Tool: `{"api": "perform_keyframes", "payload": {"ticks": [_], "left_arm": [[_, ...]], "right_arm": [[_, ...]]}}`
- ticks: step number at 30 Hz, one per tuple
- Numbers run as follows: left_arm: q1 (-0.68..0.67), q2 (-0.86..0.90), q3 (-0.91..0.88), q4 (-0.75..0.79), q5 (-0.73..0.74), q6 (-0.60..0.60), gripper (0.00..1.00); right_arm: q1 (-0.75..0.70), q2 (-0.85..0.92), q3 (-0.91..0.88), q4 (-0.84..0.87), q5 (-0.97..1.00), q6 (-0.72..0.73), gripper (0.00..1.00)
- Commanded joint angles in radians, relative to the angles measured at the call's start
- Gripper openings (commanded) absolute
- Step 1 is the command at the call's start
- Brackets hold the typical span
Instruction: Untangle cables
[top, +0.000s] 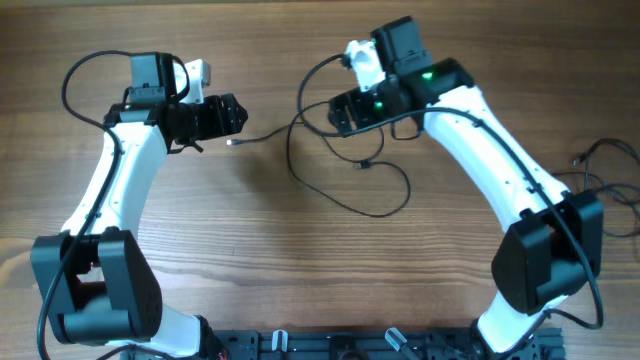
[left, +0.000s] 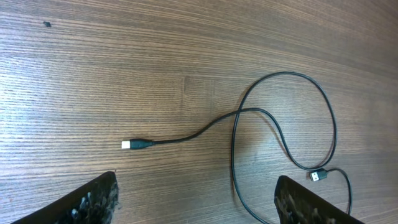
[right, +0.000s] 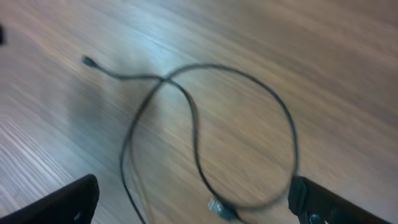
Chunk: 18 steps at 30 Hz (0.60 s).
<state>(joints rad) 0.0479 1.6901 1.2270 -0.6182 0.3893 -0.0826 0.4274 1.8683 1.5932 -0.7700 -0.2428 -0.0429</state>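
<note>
I need to close my right gripper on the inner strand (top: 327, 142) (right: 196, 138) of the thin black cable, inside its loop, just past where it crosses from the white-tipped plug.
A thin black cable (top: 345, 195) lies looped on the wooden table between the arms. One plug end (top: 231, 142) points toward my left gripper (top: 236, 115); the other plug (top: 366, 164) lies inside the loop. In the left wrist view the cable (left: 249, 112) crosses itself, with a white-tipped plug (left: 127, 144) and a USB plug (left: 318, 175). My left gripper (left: 196, 202) is open and empty above the table. My right gripper (right: 193, 205) is open above the cable loop (right: 186, 106), holding nothing. More thin black cables (top: 610, 165) lie at the far right edge.
The right arm (top: 500, 150) reaches over the cable's right part and hides some of it. Thicker black arm cables (top: 85, 75) loop near each wrist. The arm bases (top: 300, 345) stand at the front edge.
</note>
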Motion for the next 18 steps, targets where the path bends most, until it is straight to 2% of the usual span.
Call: {"api": "perform_keyframes", "payload": {"ticks": [1,4,6,11,18], "left_arm": [[0.003,-0.024,-0.006,0.004,-0.044,-0.003,0.84],[0.003,-0.024,-0.006,0.005,-0.197,-0.041,0.85],[0.018,-0.025,-0.006,0.008,-0.261,-0.054,0.85],[0.083,-0.026,-0.006,0.008,-0.237,-0.060,0.86],[0.086,-0.026,-0.006,0.017,-0.161,-0.060,0.86]], "right_arm": [[0.025,0.087,-0.005,0.047,0.009,-0.002,1.00],[0.045,0.156,-0.005,0.082,0.008,-0.008,1.00],[0.063,0.212,-0.005,0.138,-0.090,-0.037,1.00],[0.101,0.313,-0.005,0.209,-0.150,-0.063,1.00],[0.109,0.367,-0.005,0.238,-0.177,-0.150,1.00]]}}
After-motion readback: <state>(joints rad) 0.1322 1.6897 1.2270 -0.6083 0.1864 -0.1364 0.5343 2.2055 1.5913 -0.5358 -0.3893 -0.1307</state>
